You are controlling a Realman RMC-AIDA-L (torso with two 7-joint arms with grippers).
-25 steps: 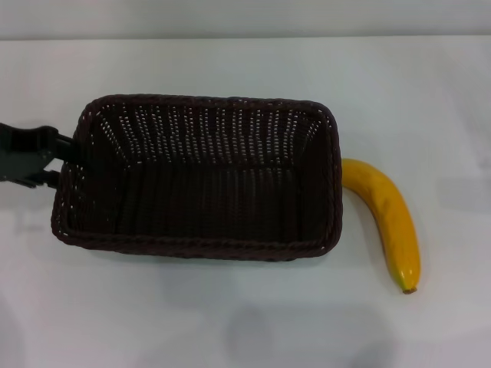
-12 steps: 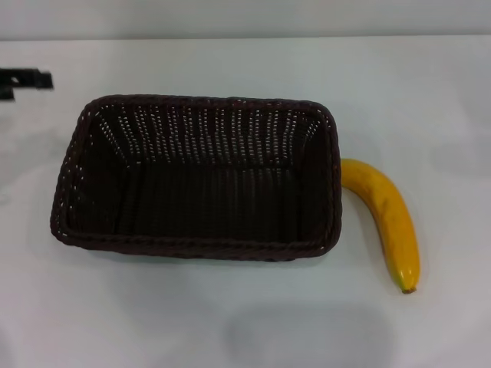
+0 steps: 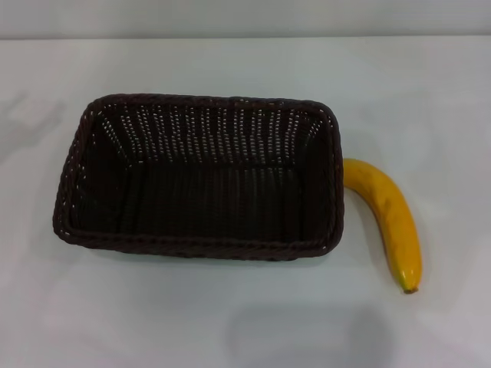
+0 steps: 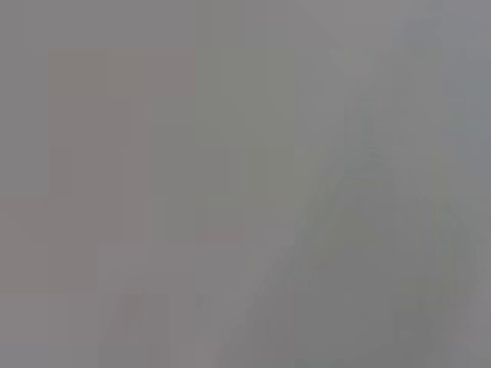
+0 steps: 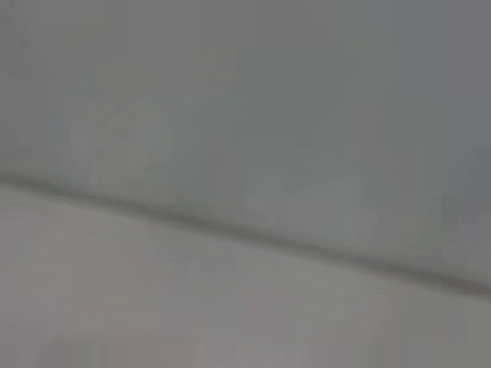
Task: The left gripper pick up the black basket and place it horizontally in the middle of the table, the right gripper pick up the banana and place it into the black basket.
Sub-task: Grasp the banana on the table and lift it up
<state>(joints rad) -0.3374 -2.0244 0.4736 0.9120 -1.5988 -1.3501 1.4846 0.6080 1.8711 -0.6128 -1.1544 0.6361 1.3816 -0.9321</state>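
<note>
The robot's right gripper will next move to the middle of the yellow banana [image 3: 393,213] beside the black basket and close there.
The black basket [image 3: 199,178] lies on the white table [image 3: 230,322] in the head view, long side left to right, near the middle. It is empty. The yellow banana [image 3: 389,218] lies on the table just right of the basket, its upper end touching or almost touching the basket's right wall, its dark tip toward the front. Neither gripper shows in any view. The left wrist view shows only a plain grey surface. The right wrist view shows only the pale table and a grey wall behind it.
The table's far edge [image 3: 245,38] meets a grey wall at the back. Bare tabletop lies in front of the basket and to the right of the banana.
My left gripper was at the basket's left wall a second ago, then drew back to the far left, and is now out of view. Basket and banana have stayed put.
</note>
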